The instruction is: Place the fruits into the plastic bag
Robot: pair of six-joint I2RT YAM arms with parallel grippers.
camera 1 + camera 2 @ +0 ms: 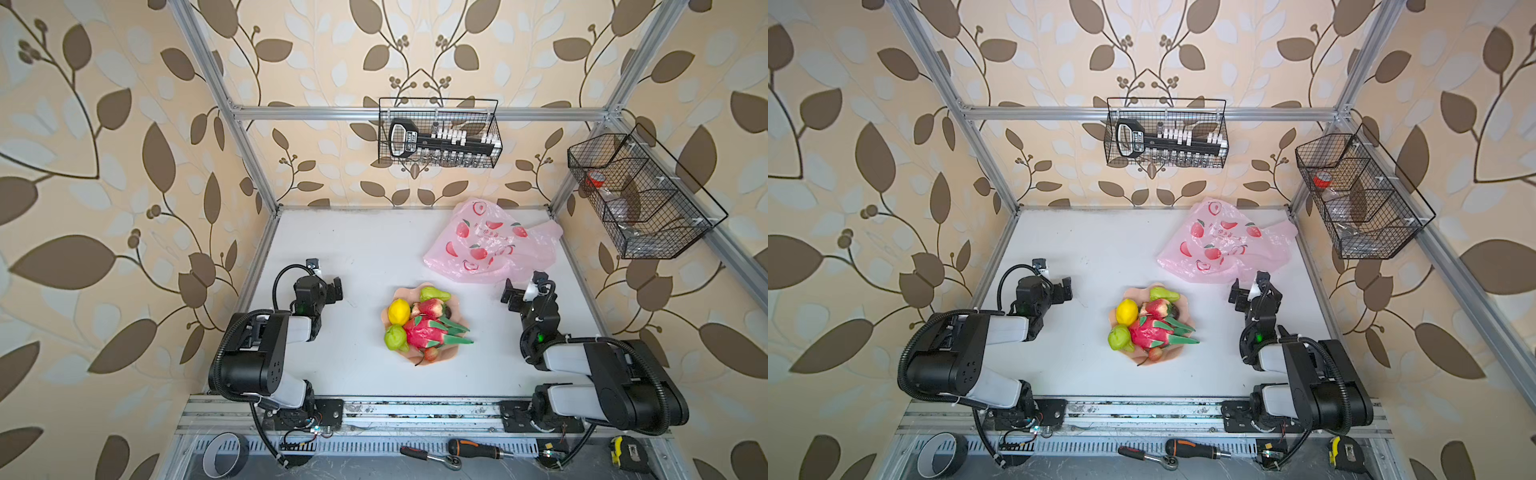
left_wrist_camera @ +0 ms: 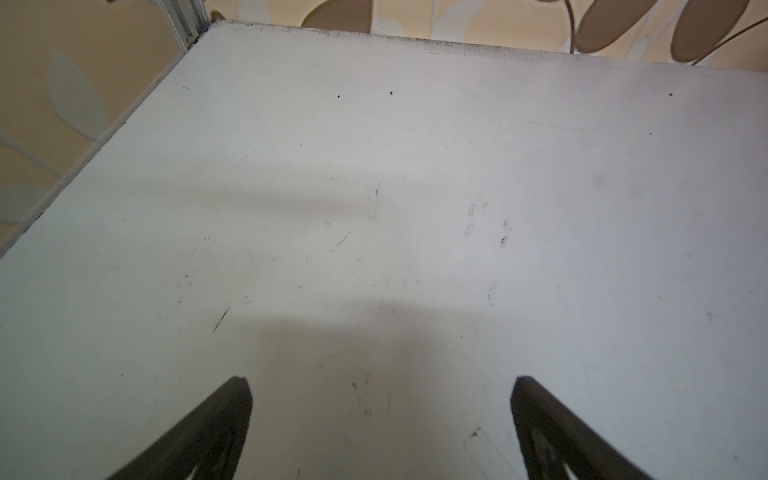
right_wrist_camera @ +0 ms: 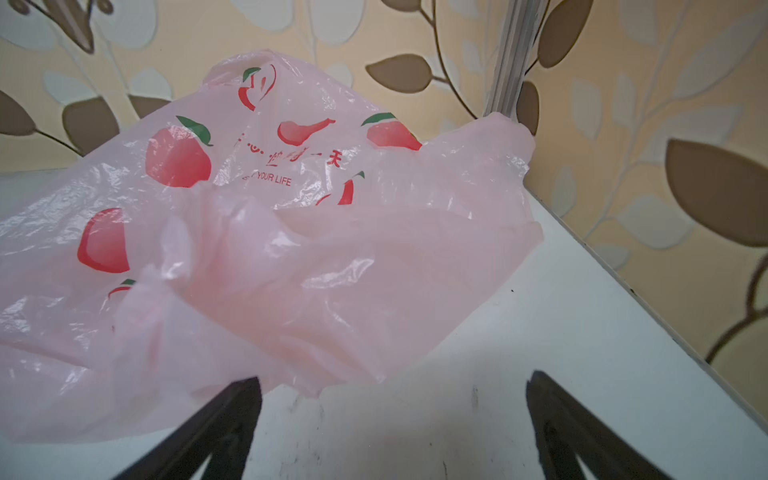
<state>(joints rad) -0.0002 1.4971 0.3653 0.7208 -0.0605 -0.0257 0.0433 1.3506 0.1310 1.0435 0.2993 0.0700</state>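
Observation:
My right gripper is open and will close on the pink plastic bag's near edge [image 1: 500,277] [image 3: 332,382], which is the part closest to its open fingers.
The fruits are piled on a peach scalloped plate [image 1: 451,353] in mid-table: a yellow lemon [image 1: 399,311], two green pears [image 1: 434,294] [image 1: 395,337], a pink-red dragon fruit [image 1: 424,332], a red strawberry-like piece [image 1: 430,309]. The pink plastic bag [image 1: 490,245] [image 3: 291,249] lies crumpled at the back right. My left gripper [image 1: 330,290] [image 2: 380,386] is open over bare table, left of the plate. My right gripper [image 1: 510,296] [image 3: 392,386] is open and empty, right of the plate, with the bag's near edge just beyond its fingertips.
A wire basket [image 1: 440,133] with a socket set hangs on the back wall and another [image 1: 640,195] on the right wall. A tape roll [image 1: 224,455], ratchet [image 1: 432,456], screwdriver [image 1: 478,449] and tape measure [image 1: 627,453] lie along the front rail.

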